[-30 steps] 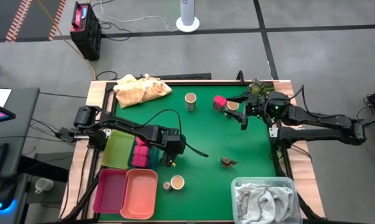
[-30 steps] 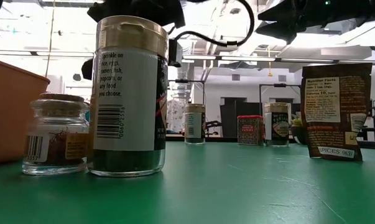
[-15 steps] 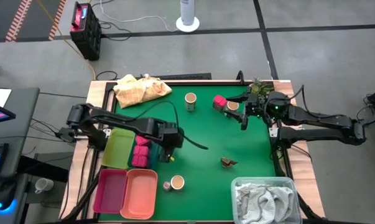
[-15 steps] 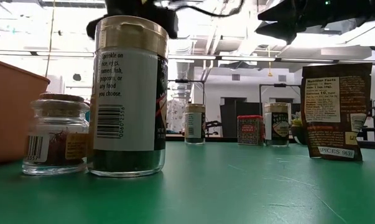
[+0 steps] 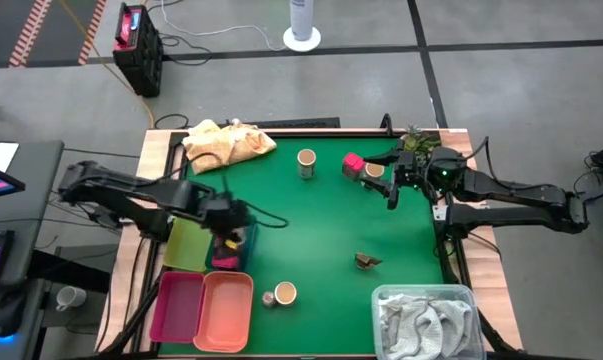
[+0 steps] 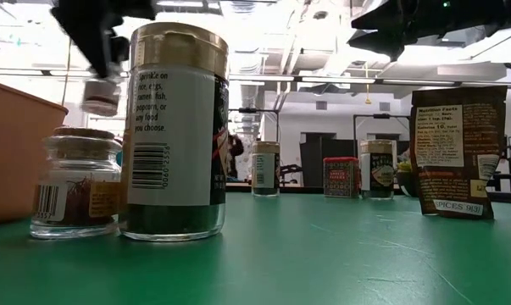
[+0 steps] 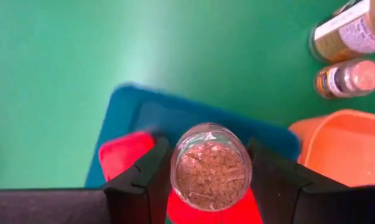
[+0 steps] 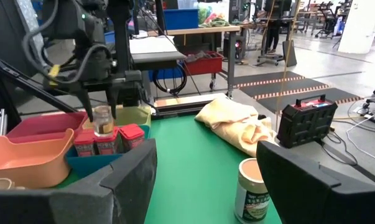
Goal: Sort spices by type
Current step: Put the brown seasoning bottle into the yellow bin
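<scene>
Next, the left gripper releases the small spice jar in the far part of the yellow-green tray (image 5: 199,240).
My left gripper (image 5: 228,224) is shut on a small glass jar (image 7: 211,167) of brown spice. It hangs above the blue tray (image 7: 143,109) that holds pink-red packets (image 7: 121,155). Tan-lidded jars stand at the far side (image 5: 307,160), next to a pink-red packet (image 5: 353,162), and near the front (image 5: 285,293) beside a tiny cork-capped jar (image 5: 268,298). A small brown piece (image 5: 368,261) lies on the green mat. My right gripper (image 5: 391,186) waits open at the far right, over another tan-lidded jar (image 5: 375,171). My left gripper pinches the small jar between its two fingers (image 7: 145,182), one on each side of its glass wall (image 7: 177,163). The fingers come steeply from above, and the jar hangs below them (image 8: 102,120), lifted clear over the red packets.
A yellow-green tray (image 5: 188,240), a pink tray (image 5: 178,305) and an orange tray (image 5: 227,310) sit along the left front. A yellow cloth (image 5: 226,143) lies at the far left. A clear bin with a grey-white towel (image 5: 426,320) stands at the front right.
My left gripper has risen and gone toward the table's left edge, rolling at the wrist, with the small jar between its fingers. It has come from the open mat near the front jars to a place over the blue tray.
</scene>
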Controlling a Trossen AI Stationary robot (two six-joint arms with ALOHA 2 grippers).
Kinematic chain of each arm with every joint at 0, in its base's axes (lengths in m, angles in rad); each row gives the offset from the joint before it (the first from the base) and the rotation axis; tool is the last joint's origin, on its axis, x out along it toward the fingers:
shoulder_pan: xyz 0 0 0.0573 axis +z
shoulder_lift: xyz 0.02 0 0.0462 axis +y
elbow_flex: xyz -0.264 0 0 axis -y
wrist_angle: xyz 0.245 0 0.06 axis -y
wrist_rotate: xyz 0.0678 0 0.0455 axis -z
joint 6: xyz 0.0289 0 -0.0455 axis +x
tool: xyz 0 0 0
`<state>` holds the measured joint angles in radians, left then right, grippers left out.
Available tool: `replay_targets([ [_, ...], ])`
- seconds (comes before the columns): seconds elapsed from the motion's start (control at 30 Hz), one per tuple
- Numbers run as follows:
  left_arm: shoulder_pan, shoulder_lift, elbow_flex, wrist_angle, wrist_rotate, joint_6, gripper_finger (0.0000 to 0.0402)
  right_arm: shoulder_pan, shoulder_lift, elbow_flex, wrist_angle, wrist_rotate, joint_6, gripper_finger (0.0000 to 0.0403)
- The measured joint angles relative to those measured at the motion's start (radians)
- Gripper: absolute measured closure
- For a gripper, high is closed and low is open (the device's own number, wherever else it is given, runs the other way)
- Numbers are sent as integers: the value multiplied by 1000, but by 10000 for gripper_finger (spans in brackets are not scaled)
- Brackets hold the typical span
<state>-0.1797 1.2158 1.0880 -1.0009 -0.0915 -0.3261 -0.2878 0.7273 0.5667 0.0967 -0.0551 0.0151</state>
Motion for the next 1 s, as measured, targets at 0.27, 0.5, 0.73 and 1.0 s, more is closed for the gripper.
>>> replay_targets([
  [0.27,-85,-272,-196,-117,-63,-287,233,0,0,0,0,0,4,100],
  [0.5,-123,-407,-309,-243,-134,-449,233,0,0,0,0,0,4,100],
  [0.73,-123,-429,-434,-179,-156,-565,233,0,0,0,0,0,4,100],
  [1.0,-123,-359,-496,-104,-156,-625,229,0,0,0,0,0,4,100],
])
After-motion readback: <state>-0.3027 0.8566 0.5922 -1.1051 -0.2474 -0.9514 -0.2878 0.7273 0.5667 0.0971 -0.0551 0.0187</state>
